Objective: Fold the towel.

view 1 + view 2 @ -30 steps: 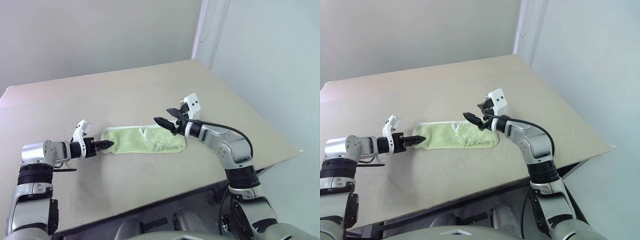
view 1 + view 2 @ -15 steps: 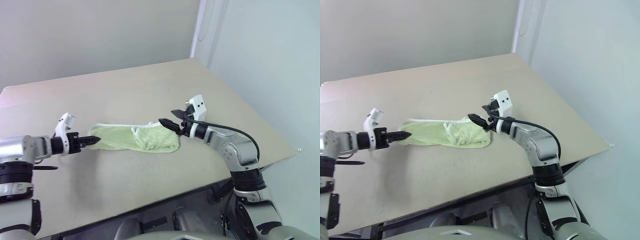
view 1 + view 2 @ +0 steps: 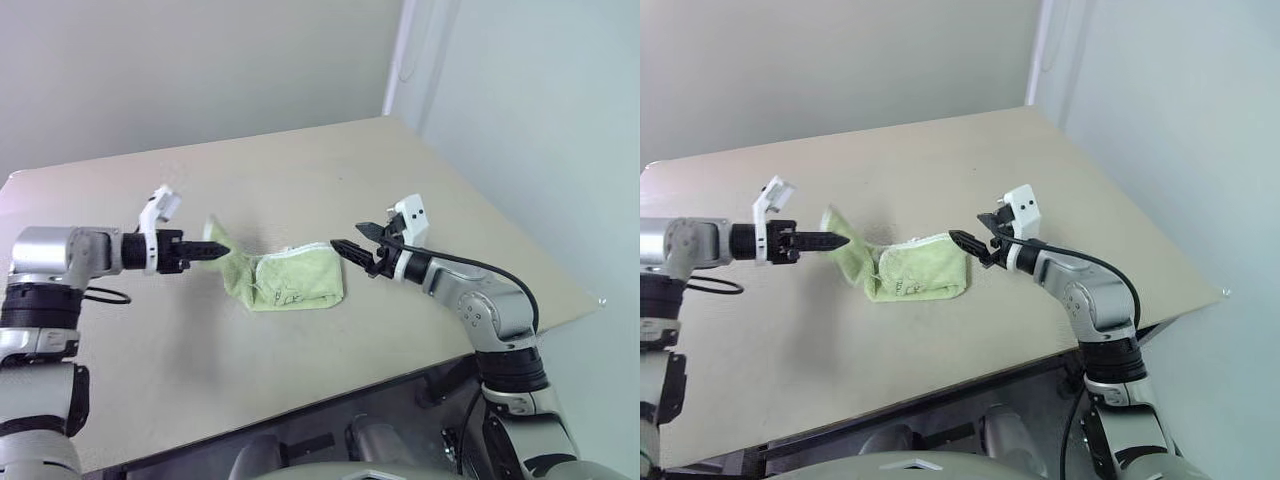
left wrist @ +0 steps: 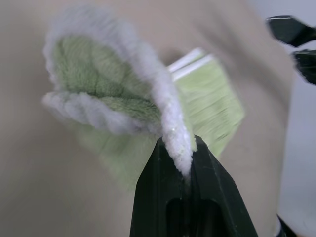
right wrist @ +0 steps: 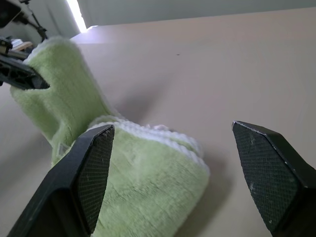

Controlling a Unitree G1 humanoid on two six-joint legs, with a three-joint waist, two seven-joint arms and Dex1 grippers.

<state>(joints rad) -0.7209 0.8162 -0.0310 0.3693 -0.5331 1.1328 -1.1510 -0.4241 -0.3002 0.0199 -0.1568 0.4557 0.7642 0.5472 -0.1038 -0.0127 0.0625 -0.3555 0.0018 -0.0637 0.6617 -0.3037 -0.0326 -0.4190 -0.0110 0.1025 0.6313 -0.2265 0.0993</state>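
Note:
The left gripper should release the towel's raised end on the lying part's end (image 3: 332,256) (image 4: 216,74) beside the right gripper.
The towel (image 3: 295,282), light yellow-green terry with white stitched edging, lies bunched on the tan table (image 3: 300,170). Its left end (image 3: 216,242) is pulled up off the surface. My left gripper (image 3: 207,252) is shut on that raised end, pinching the white edging (image 4: 178,148) between its black fingers. My right gripper (image 3: 353,240) hovers just to the right of the towel's lying part, open, with nothing between its fingers (image 5: 94,168). In the right wrist view, the towel (image 5: 148,192) lies close in front of the open jaws and the left gripper (image 5: 24,79) holds the lifted end beyond it.
The table's front edge (image 3: 330,390) runs below the towel and its right edge (image 3: 520,230) is beyond my right arm. A pale wall (image 3: 200,70) stands behind the table. A black cable (image 3: 470,262) trails along my right forearm.
My left gripper has lifted the towel's left end off the table and carried it up and to the right. The towel now looks shorter and bunched. The right gripper drifted slightly right, still open.

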